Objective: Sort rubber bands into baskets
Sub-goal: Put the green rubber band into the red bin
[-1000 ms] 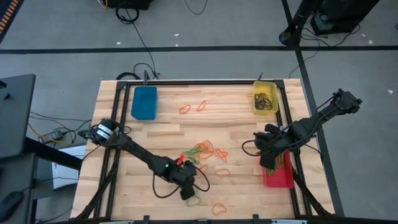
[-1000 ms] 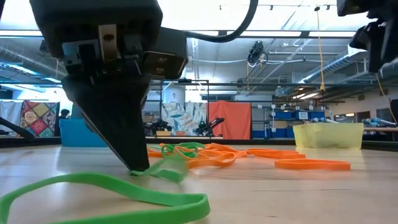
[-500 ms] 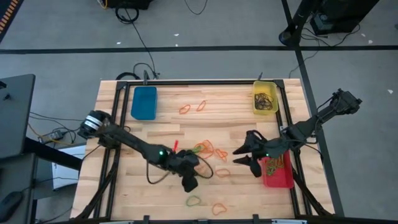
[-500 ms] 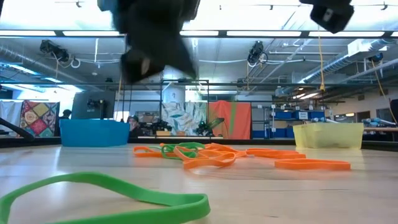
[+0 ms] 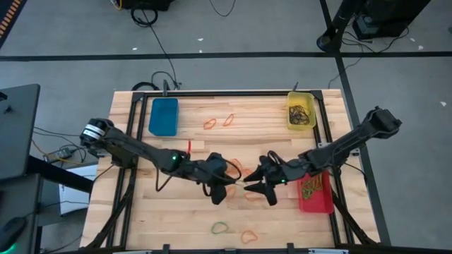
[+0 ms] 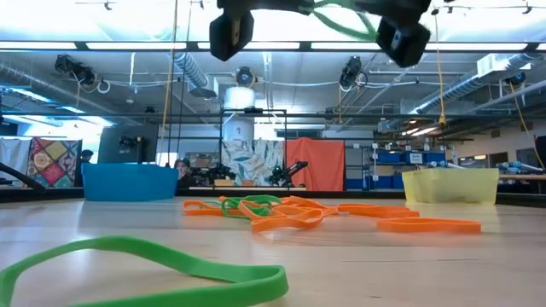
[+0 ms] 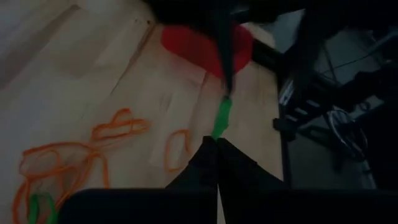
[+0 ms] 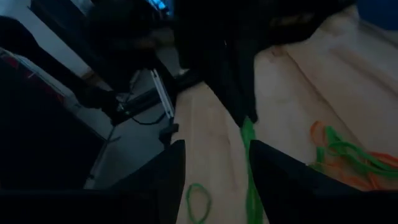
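The left gripper holds the end of the green rubber band far from the red basket, so the right gripper needs to take over the green rubber band (image 8: pixel 252 183) and carry it to the basket.
My left gripper (image 5: pixel 233 185) and my right gripper (image 5: pixel 251 185) meet above the table's middle. The left one (image 7: pixel 217 144) is shut on a green rubber band (image 7: pixel 219 118). The right one (image 8: pixel 217 149) is open, and the band (image 8: pixel 250 168) runs between its two fingers. A heap of orange and green bands (image 5: pixel 236 169) lies on the table under them. The blue basket (image 5: pixel 164 116) stands far left, the yellow basket (image 5: pixel 301 113) far right, and the red basket (image 5: pixel 316 199) at the right edge. My left gripper pinches one end of the green band (image 7: pixel 216 133) between its two fingertips. The band is lifted clear of the table and reaches from these fingertips toward the right gripper (image 6: pixel 341 19). Whether my right gripper touches the band, I cannot tell.
Two orange bands (image 5: pixel 219 122) lie near the far edge. A green band (image 5: pixel 220 227) and an orange band (image 5: pixel 248 236) lie near the front edge; the green one fills the low view's foreground (image 6: pixel 153 264). Dark bands lie in the yellow basket, and several bands in the red one.
My left gripper has risen from the table near the front edge with a green band and gone toward the far-right, to the middle. My right gripper has come from over the red basket toward the table's left and met it. The other green band stays near the front edge.
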{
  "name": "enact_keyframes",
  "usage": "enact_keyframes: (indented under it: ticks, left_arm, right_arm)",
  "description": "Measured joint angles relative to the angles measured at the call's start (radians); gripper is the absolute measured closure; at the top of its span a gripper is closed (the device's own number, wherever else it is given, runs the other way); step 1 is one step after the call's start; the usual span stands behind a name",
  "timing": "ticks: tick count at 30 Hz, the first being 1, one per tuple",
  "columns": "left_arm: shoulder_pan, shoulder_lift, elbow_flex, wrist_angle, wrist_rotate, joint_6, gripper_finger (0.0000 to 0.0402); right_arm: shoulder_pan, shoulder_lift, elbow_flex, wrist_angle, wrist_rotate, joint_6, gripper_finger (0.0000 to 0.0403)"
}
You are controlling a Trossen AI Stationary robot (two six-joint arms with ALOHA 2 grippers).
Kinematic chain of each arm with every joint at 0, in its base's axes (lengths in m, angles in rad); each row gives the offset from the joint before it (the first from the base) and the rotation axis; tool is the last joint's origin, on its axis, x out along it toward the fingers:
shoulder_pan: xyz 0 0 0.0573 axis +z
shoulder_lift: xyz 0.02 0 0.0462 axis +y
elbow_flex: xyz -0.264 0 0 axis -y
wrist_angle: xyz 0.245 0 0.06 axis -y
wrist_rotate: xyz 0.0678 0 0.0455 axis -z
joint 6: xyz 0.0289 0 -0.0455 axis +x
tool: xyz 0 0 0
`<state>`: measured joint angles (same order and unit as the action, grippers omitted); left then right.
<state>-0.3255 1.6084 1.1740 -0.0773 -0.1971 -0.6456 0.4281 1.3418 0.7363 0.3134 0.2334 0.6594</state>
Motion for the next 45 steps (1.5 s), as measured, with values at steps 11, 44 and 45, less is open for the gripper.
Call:
enact_keyframes:
  ticks: [11,44,45]
  left_arm:
    - [0.013,-0.074,0.0,-0.001,0.109,0.009,0.0401]
    - [0.016,-0.085,0.0,0.016,0.078,-0.129,0.0401]
    - [0.016,-0.085,0.0,0.02,0.078,-0.141,0.0401]
  right_arm:
    - [-0.014,0.067,0.002,0.141,0.059,0.039,0.0213]
    - [-0.012,0.115,0.014,0.172,0.082,-0.232,0.0225]
    - [-0.012,0.115,0.014,0.172,0.092,-0.242,0.0212]
